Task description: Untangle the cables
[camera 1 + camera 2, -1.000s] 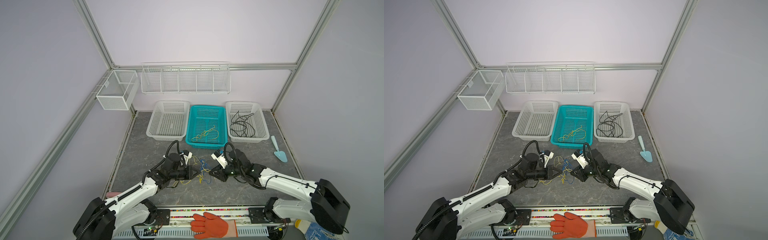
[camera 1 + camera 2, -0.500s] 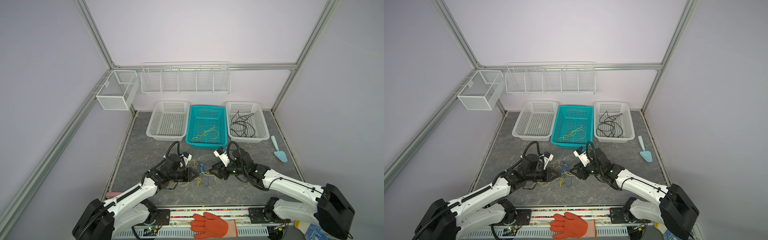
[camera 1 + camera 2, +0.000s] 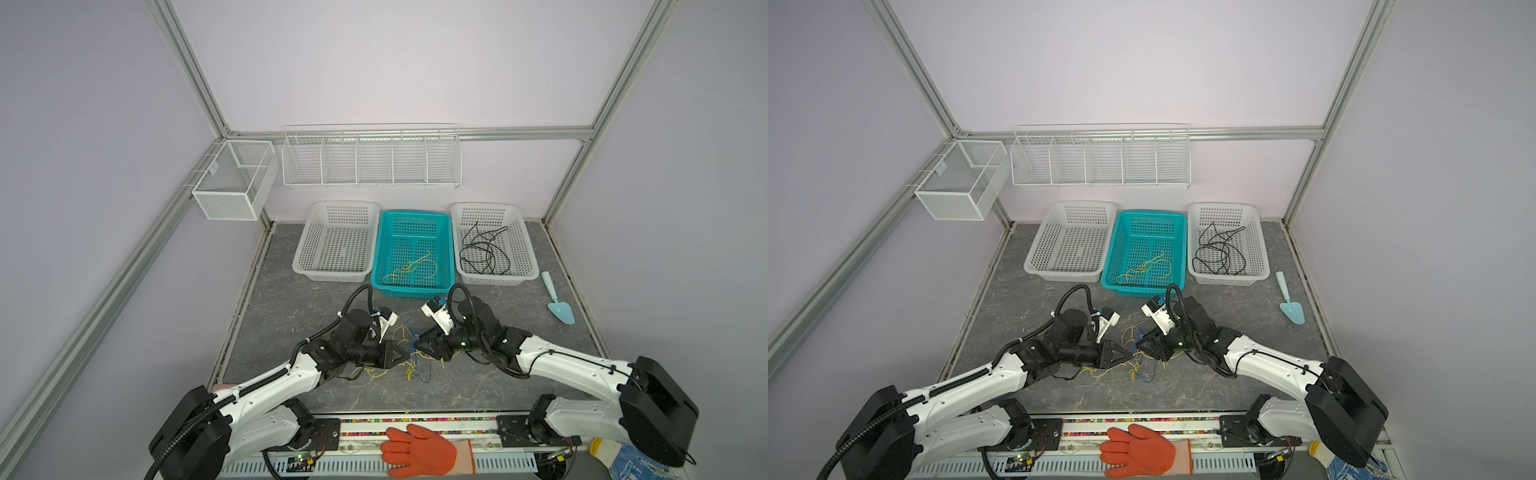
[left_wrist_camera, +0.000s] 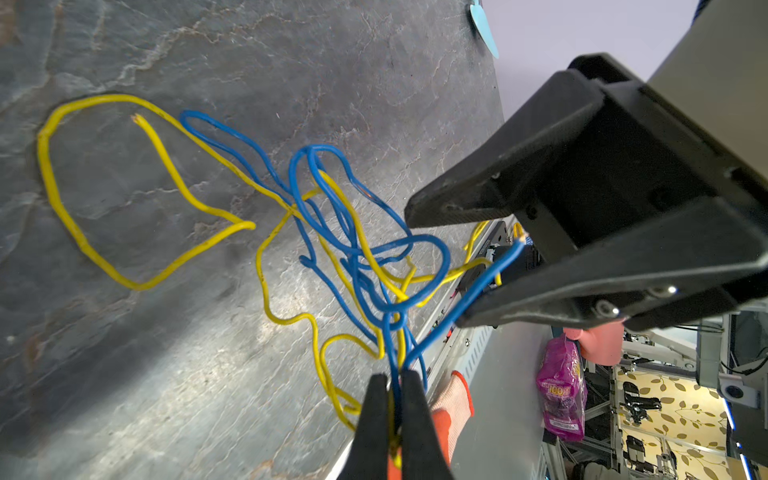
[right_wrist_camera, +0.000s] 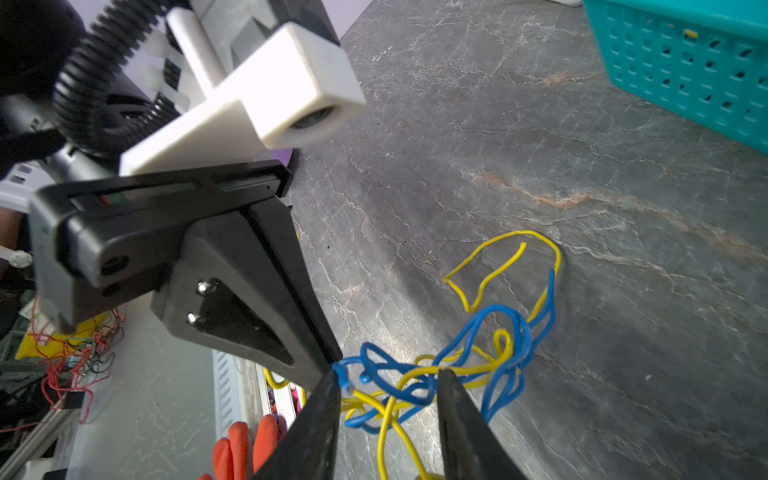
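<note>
Loops of blue cable bunch around the pieces of yellow cable, so next my right gripper grabs the blue cable [image 5: 422, 393] and pulls it away while my left gripper holds the tangle.
A tangle of thin yellow and blue cables [image 3: 415, 359] [image 3: 1142, 363] lies on the dark table between my two grippers. My left gripper [image 4: 395, 386] [image 3: 404, 353] is shut on blue and yellow strands at the tangle's edge. From the other side, my right gripper [image 5: 388, 386] [image 3: 419, 345] stands open, with loops of the tangle [image 5: 457, 365] loose between its fingers. In the left wrist view a blue cable end [image 4: 515, 245] reaches in between the right gripper's fingers [image 4: 498, 195]. A separate yellow cable [image 3: 411, 268] lies in the teal basket [image 3: 415, 218]. Black cables [image 3: 484, 251] lie in the right white basket [image 3: 523, 249].
An empty white basket [image 3: 336, 245] stands left of the teal one. A light blue trowel [image 3: 559, 305] lies at the right edge of the table. An orange glove [image 3: 419, 451] rests on the front rail. A wire rack [image 3: 372, 160] and a mesh box [image 3: 235, 178] hang on the walls.
The right gripper has shifted slightly at the tangle and its jaws stand wider than a second ago. The left gripper keeps its hold and has moved a little to the right, toward the right gripper.
</note>
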